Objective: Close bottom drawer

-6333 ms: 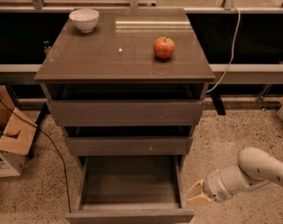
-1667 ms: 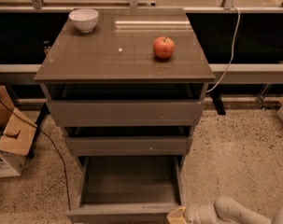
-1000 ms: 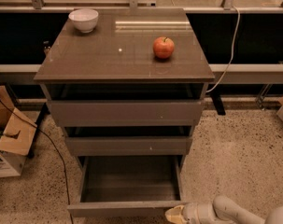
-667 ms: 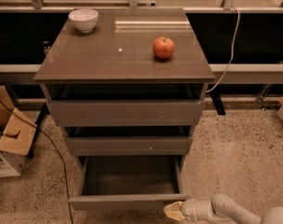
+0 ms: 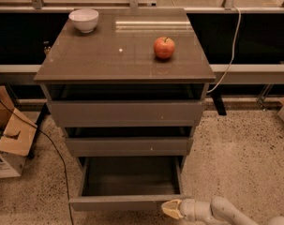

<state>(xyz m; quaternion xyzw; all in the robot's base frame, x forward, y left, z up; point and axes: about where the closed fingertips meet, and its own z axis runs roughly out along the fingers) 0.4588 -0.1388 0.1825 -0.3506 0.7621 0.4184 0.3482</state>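
Observation:
Next, I let go of the bottom drawer with my gripper once its flat front is pushed back close under the middle drawer (image 5: 132, 180).
The bottom drawer (image 5: 127, 202) is the lowest of three in a grey-brown cabinet. It stands pulled out, its bare grey floor (image 5: 130, 178) showing and its plain flat front facing me. My gripper (image 5: 171, 208) is at the bottom of the view on the end of a white arm (image 5: 221, 212). Its pale tip rests against the right end of the drawer's front. The middle drawer (image 5: 127, 146) and the top drawer (image 5: 125, 113) sit further in.
A red apple (image 5: 164, 47) and a white bowl (image 5: 84, 19) stand on the cabinet top (image 5: 108, 55). An open cardboard box (image 5: 8, 144) sits on the speckled floor at left, with a black cable (image 5: 52, 146) beside it. A white cable (image 5: 230, 50) hangs at right.
My gripper has come down from the right of the cabinet to the drawer's front and moved left along it. The drawer's front has slid in toward the cabinet.

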